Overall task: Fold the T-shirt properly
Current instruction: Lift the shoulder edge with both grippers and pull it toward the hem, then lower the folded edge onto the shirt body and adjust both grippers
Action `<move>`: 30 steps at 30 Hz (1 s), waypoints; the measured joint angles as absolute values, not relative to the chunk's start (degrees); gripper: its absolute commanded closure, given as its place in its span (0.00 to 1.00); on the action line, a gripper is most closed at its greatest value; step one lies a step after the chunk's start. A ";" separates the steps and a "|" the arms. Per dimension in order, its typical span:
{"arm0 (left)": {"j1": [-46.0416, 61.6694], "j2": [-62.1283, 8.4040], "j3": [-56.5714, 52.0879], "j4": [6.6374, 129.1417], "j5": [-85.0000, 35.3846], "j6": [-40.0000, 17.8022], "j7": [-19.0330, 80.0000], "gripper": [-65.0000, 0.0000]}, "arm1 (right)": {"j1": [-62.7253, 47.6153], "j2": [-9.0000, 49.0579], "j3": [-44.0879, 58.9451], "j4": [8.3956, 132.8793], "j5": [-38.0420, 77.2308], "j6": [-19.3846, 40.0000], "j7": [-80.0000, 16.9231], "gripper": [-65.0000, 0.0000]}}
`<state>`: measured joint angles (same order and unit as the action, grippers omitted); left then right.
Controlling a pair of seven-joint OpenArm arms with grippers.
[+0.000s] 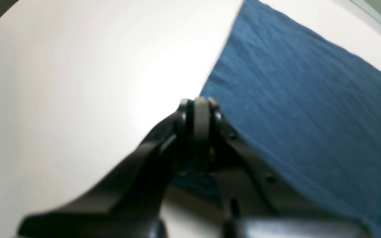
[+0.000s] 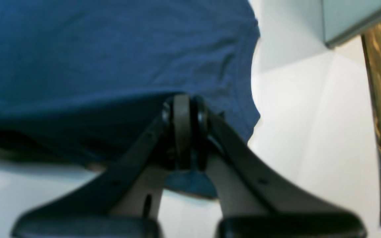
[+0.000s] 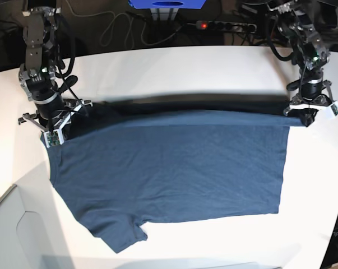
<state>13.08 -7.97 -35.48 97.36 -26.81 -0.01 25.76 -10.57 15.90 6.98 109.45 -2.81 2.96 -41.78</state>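
Note:
Next, my right gripper lets go of the T-shirt's shoulder corner on the navy cloth just inside the edge (image 3: 86, 166) (image 2: 155, 71) nearest the grey box.
The dark navy T-shirt (image 3: 174, 174) lies spread on the white table (image 3: 174, 67), a short sleeve (image 3: 126, 235) pointing to the near left. Its far edge is raised off the table between the two arms, and its cloth hangs down in a dark band behind it. At the shirt's far right corner my left gripper (image 3: 308, 119) is shut on the cloth; in the left wrist view the pinched tips (image 1: 201, 110) sit at the shirt's (image 1: 303, 109) edge. My right gripper (image 3: 55, 131) is shut on the far left corner. A tuft of the shirt (image 2: 111, 59) shows behind its tips (image 2: 185, 110).
A grey box (image 3: 12, 224) stands at the table's near left corner, also in the right wrist view as the grey box (image 2: 352, 19). Beyond the far table edge are a power strip (image 3: 219, 25), cables and a blue bin (image 3: 169, 4).

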 measured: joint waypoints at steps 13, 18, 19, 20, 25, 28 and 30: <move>10.00 -9.52 -32.25 95.29 -26.79 -0.01 25.78 1.00 | 4.62 15.88 3.46 96.51 -2.61 8.40 -41.63 1.00; 8.86 -9.52 -32.16 95.07 -26.81 0.01 25.76 1.00 | 7.84 17.28 3.53 94.45 -2.81 10.61 -41.41 1.00; 8.78 -9.72 -32.16 94.63 -26.83 0.01 25.47 1.00 | 8.34 17.30 3.57 93.97 -2.76 10.61 -41.47 1.00; 8.51 -9.67 -32.14 94.13 -26.83 0.01 25.54 1.00 | 8.80 17.30 3.55 93.34 -2.79 10.63 -41.41 1.00; 6.92 -9.56 -32.16 93.69 -26.79 0.03 25.78 1.00 | 12.75 17.91 0.64 88.97 -2.98 10.66 -41.39 1.00; 6.85 -9.52 -32.14 93.69 -26.79 0.01 25.78 1.00 | 13.78 18.81 -2.66 88.60 -2.79 10.66 -38.02 1.00; 6.85 -9.54 -32.14 93.62 -26.81 0.01 25.76 1.00 | 13.91 19.07 -4.34 88.60 -2.83 10.66 -37.28 1.00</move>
